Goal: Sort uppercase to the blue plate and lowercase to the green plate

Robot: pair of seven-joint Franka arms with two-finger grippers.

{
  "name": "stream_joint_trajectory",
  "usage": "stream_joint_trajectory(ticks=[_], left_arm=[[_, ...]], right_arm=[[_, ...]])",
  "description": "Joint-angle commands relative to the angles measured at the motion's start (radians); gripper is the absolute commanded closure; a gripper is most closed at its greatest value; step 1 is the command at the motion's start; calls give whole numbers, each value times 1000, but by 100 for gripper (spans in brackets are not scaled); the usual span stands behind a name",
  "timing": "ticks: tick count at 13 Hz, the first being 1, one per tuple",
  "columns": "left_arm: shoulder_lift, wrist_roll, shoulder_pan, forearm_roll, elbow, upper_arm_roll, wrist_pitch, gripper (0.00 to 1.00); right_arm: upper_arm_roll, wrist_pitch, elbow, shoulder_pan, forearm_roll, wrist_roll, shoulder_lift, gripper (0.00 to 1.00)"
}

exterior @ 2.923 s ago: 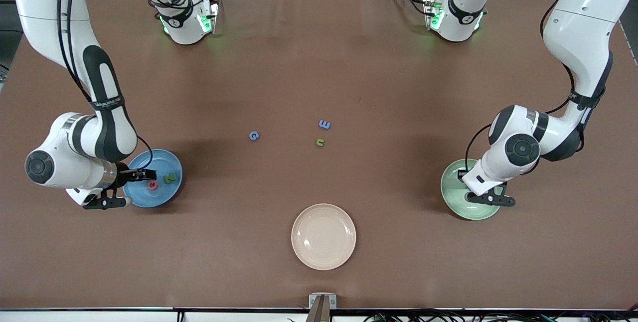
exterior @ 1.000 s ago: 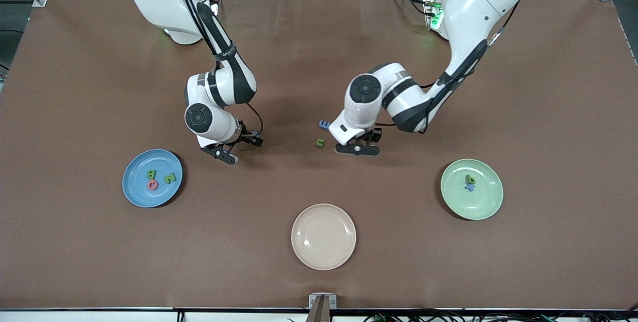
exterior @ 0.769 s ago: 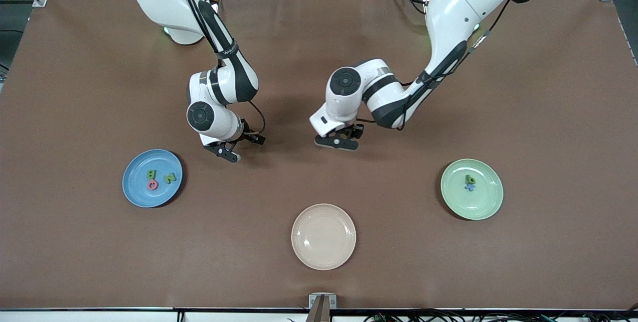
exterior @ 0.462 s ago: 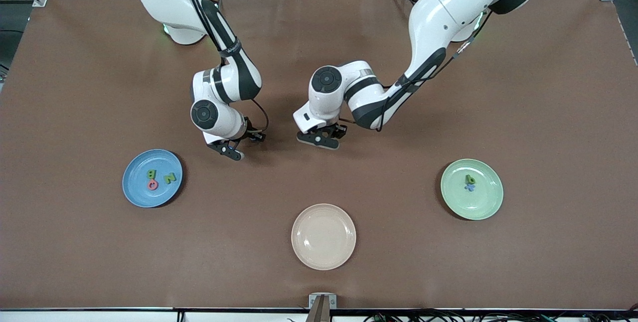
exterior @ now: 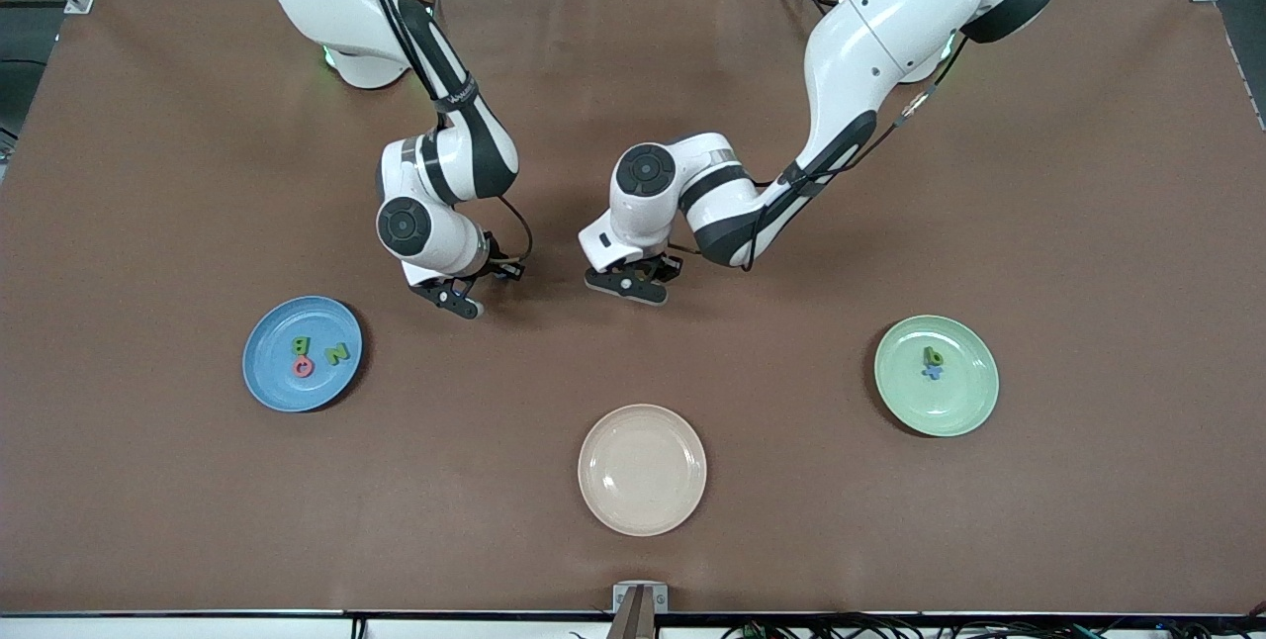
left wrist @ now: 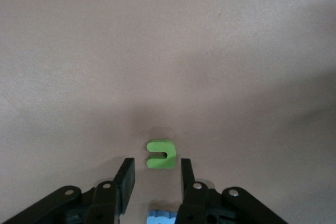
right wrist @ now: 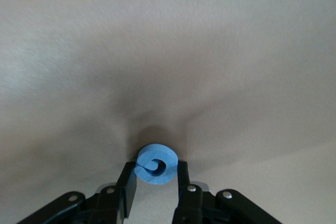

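Next, I release the blue G, now at the table's middle, with my right gripper between the green B and green N [exterior: 316, 347] on the blue plate.
My right gripper [exterior: 495, 275] is low at the table's middle, its fingers against both sides of the blue G [right wrist: 156, 163]. My left gripper [left wrist: 156, 169] is open and low over the table. The green u [left wrist: 160, 154] lies just past its fingertips and the blue m [left wrist: 161, 217] lies between its fingers. In the front view that gripper [exterior: 633, 280] hides both letters. The blue plate [exterior: 272, 377] holds the green B [exterior: 300, 346], green N [exterior: 337, 353] and coral Q [exterior: 303, 367]. The green plate [exterior: 964, 392] holds the green p [exterior: 932, 356] and blue x [exterior: 932, 373].
A cream plate [exterior: 642, 469] stands nearest the front camera, midway between the blue and green plates. The two grippers sit close together, side by side, at the table's middle.
Both arms left their plates and came to the middle. In the last second my left gripper slid over the u and m and hid them. My right gripper barely moved at the G.
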Motion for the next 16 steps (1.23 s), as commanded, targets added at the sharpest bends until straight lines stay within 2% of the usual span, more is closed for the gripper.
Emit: stream_joint_trajectory(ticks=[1, 3, 4, 7, 10, 12, 13, 14, 16], left_arm=[[18, -3, -21, 20, 23, 26, 14, 56], [19, -6, -58, 18, 23, 72, 44, 56], [18, -12, -82, 17, 23, 102, 60, 56], [27, -18, -98, 5, 41, 121, 62, 56], [31, -26, -98, 5, 41, 121, 62, 56], [31, -26, -98, 5, 43, 121, 62, 56], [31, -26, -98, 5, 43, 121, 62, 57], [33, -27, -98, 3, 43, 121, 62, 57], [31, -27, -99, 5, 41, 121, 62, 60]], right_arm=[[-60, -54, 43, -55, -2, -172, -37, 87], [-133, -119, 110, -128, -5, -417, -32, 87], [-147, -137, 147, -174, -20, -518, -18, 87], [-149, -147, 235, -337, -179, -723, 17, 87], [-149, -142, 252, -416, -203, -865, 55, 84], [-148, -145, 246, -439, -201, -913, 86, 75], [-147, -147, 241, -439, -201, -918, 104, 62], [-146, -145, 230, -440, -200, -918, 117, 55], [-146, -156, 230, -437, -200, -915, 118, 18]])
